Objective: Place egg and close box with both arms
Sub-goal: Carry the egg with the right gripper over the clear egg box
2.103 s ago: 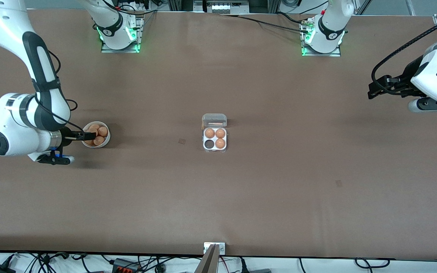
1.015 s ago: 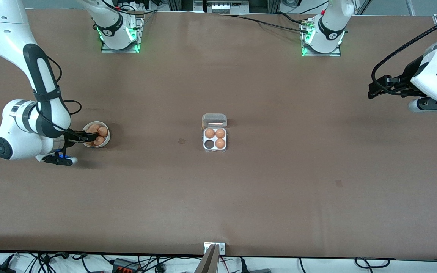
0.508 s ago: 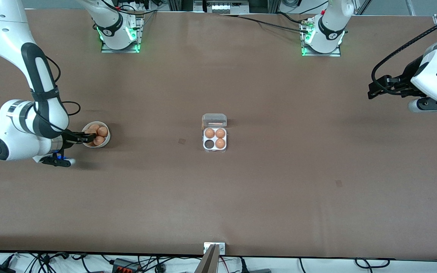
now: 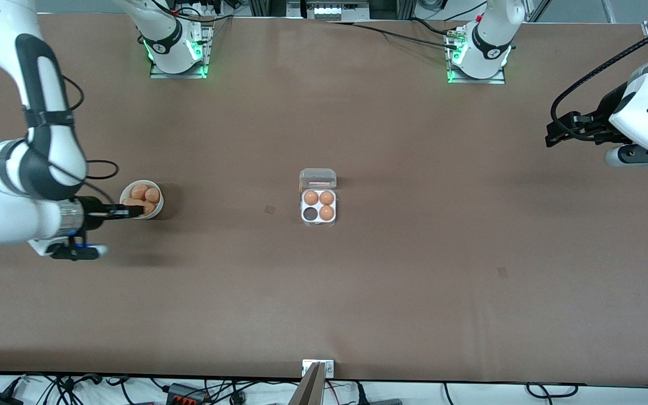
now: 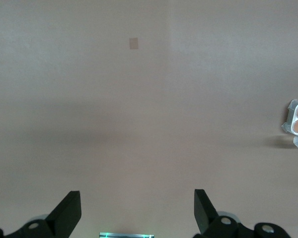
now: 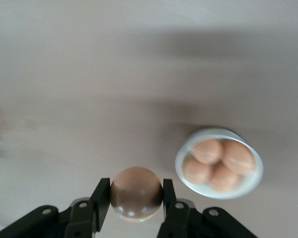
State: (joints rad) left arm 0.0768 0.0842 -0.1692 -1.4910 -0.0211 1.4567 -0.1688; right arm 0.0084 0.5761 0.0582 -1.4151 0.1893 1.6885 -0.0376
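Observation:
The egg, now well above the table beside the bowl, will be let go by my right gripper in the one bare cell of the open box [image 4: 310,214].
The egg [image 6: 136,188] is tan-brown and sits clamped between the black fingers of my right gripper [image 6: 136,196], well above the table beside the round white bowl [image 6: 223,194]. In the front view this gripper [image 4: 135,211] hangs over the bowl's [image 4: 125,190] rim; there I cannot tell the held egg from those in the bowl. The box [image 4: 319,220] lies mid-table with its clear lid [image 4: 318,179] open, three eggs inside and one cell [image 4: 308,214] bare. My left gripper [image 4: 552,135] waits open and empty, high over its arm's end of the table, and in its own view [image 5: 136,213] only bare table and a green-lit metal strip show between its fingers.
Several more eggs [image 6: 218,158] fill the bowl. The box's edge [image 5: 289,110] shows at the rim of the left wrist view. A metal camera mount [image 4: 317,368] stands at the table's front edge. Both arm bases stand along the table's edge farthest from the front camera.
My right gripper has shut on an egg in the bowl and risen out of it, drawing back a little toward its arm's end of the table. The left arm has not moved.

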